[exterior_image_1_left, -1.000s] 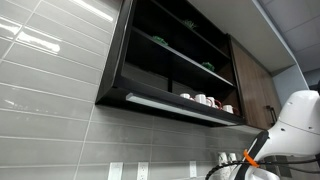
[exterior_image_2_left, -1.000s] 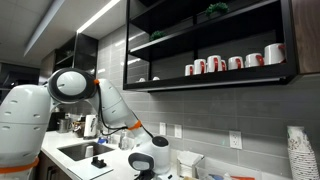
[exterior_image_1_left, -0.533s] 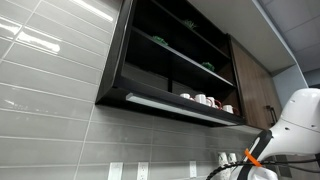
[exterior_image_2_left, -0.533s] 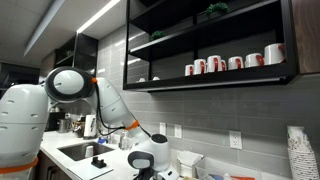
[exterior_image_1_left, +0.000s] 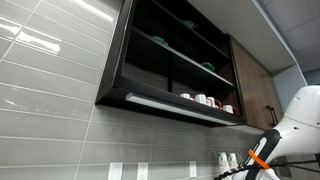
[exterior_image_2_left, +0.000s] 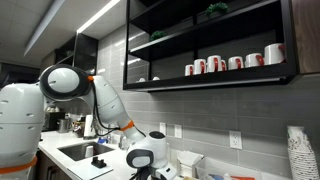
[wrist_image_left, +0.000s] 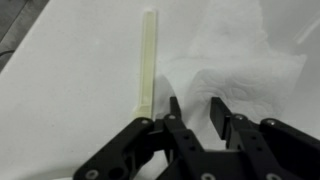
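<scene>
My gripper needs to open, move farther in and pinch the paper towel's raised fold (wrist_image_left: 207, 82) before lifting, because its fingers reach only the paper towel's near edge.
In the wrist view my gripper (wrist_image_left: 195, 106) is open and empty, its two black fingers pointing down at a white counter. A crumpled white paper towel (wrist_image_left: 235, 60) lies right under and beyond the fingertips. A pale yellow-green stick (wrist_image_left: 147, 62) lies straight on the counter just left of the fingers, apart from them. In an exterior view the gripper end of the arm (exterior_image_2_left: 143, 160) hangs low over the counter. In an exterior view only the arm's white link (exterior_image_1_left: 300, 118) and its black cable and orange strap show at the lower right.
A black open wall cabinet (exterior_image_2_left: 210, 45) holds a row of red and white mugs (exterior_image_2_left: 230, 63). A sink (exterior_image_2_left: 80, 152) sits at the left of the counter. A stack of paper cups (exterior_image_2_left: 300, 150) stands at the right. A grey tiled wall (exterior_image_1_left: 60, 110) is behind.
The arm has shifted a little: its upper joint has moved left in one exterior view, and the link has slid right in the other.
</scene>
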